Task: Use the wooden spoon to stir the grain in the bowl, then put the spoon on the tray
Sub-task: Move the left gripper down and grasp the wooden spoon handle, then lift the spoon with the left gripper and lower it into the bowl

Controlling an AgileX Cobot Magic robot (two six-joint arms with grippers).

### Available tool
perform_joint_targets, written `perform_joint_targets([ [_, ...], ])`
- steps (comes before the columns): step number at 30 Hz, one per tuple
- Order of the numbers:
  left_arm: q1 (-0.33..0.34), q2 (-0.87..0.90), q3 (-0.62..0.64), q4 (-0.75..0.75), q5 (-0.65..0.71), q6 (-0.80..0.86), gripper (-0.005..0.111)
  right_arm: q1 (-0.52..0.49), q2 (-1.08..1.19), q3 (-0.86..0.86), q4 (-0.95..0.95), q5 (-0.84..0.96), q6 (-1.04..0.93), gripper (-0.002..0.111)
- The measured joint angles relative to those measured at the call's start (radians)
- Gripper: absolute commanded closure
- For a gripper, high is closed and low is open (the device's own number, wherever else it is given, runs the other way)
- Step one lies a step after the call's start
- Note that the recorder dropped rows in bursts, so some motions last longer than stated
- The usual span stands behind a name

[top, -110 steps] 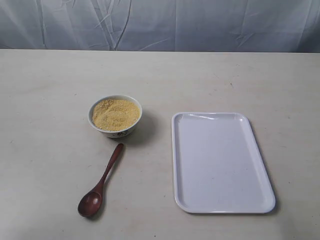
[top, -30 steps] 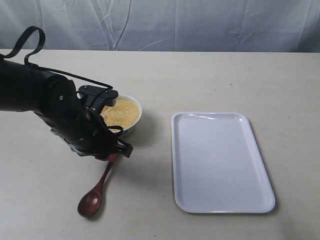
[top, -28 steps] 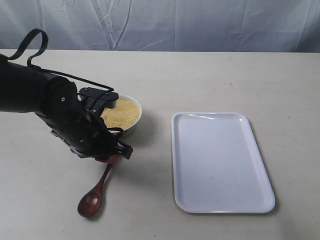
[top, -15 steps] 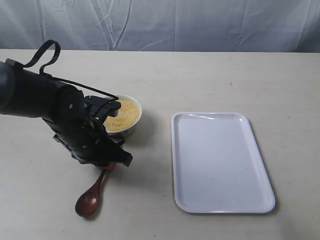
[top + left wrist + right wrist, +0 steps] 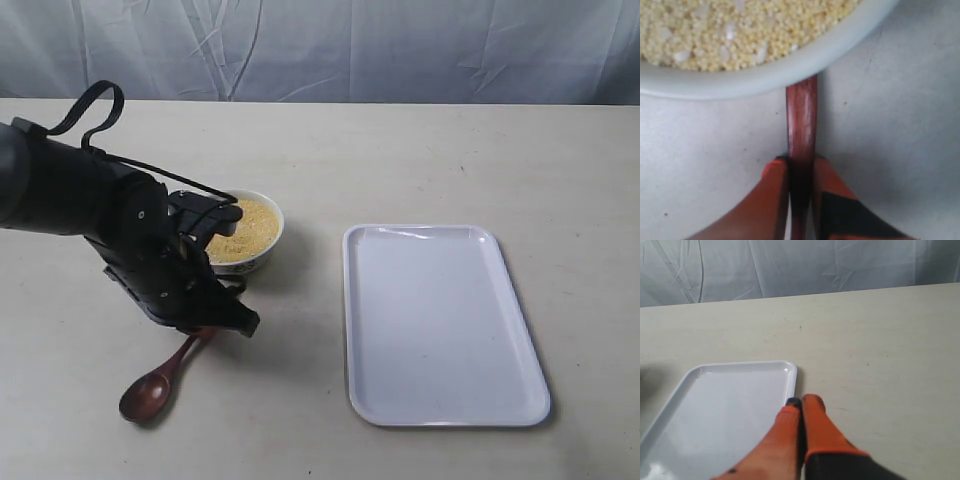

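The robot's left gripper will release the wooden spoon on the grain in the bowl (image 5: 222, 206), with the spoon's handle leaning over the bowl's far rim.
The white bowl (image 5: 262, 252) of yellow grain (image 5: 245, 226) sits left of the middle of the table, partly behind my black left arm. My left gripper (image 5: 215, 328) is shut on the handle of the dark wooden spoon (image 5: 150, 390), whose oval bowl points toward the front left. In the left wrist view the orange fingers (image 5: 775, 185) pinch the spoon handle (image 5: 801, 115) just short of the bowl's rim (image 5: 770, 77), with grain (image 5: 740, 30) above. The white tray (image 5: 440, 320) lies to the right. My right gripper (image 5: 801, 402) is shut with nothing in it, away from the tray (image 5: 787, 371).
A wrinkled grey cloth backdrop (image 5: 350, 45) runs along the far edge of the pale table (image 5: 420, 160). My right arm is outside the exterior view.
My left arm came in over the spoon and closed on its handle. The spoon has swung, its oval end sliding to the left and slightly back.
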State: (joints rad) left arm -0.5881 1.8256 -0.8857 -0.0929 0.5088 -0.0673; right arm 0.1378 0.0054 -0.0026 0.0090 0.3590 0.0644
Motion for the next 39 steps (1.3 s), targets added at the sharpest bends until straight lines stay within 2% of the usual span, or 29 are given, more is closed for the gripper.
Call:
perform_joint_targets([
  [5, 0.0, -0.04, -0.002, 0.002, 0.1, 0.0, 0.107, 0.0, 0.0, 0.0, 0.0, 0.0, 0.0, 0.108],
  [13, 0.0, -0.218, -0.002, 0.045, 0.109, 0.117, 0.107, 0.0, 0.0, 0.0, 0.0, 0.0, 0.0, 0.108],
  [18, 0.0, -0.307, -0.024, 0.07, -0.036, 0.089, 0.107, 0.0, 0.0, 0.0, 0.0, 0.0, 0.0, 0.108],
  [23, 0.0, -0.318, -0.05, 0.037, -0.201, 0.036, 0.107, 0.0, 0.0, 0.0, 0.0, 0.0, 0.0, 0.108],
  [28, 0.039, -0.318, -0.05, 0.024, -0.343, -0.134, 0.107, 0.0, 0.0, 0.0, 0.0, 0.0, 0.0, 0.108],
  [34, 0.12, -0.257, -0.053, 0.019, -0.509, -0.494, 0.107, 0.0, 0.0, 0.0, 0.0, 0.0, 0.0, 0.108],
  [36, 0.128, -0.224, -0.053, -0.009, -0.577, -0.601, 0.107, 0.0, 0.0, 0.0, 0.0, 0.0, 0.0, 0.108],
  [39, 0.128, -0.174, -0.038, -0.119, -0.689, -0.67, 0.107, 0.0, 0.0, 0.0, 0.0, 0.0, 0.0, 0.108],
])
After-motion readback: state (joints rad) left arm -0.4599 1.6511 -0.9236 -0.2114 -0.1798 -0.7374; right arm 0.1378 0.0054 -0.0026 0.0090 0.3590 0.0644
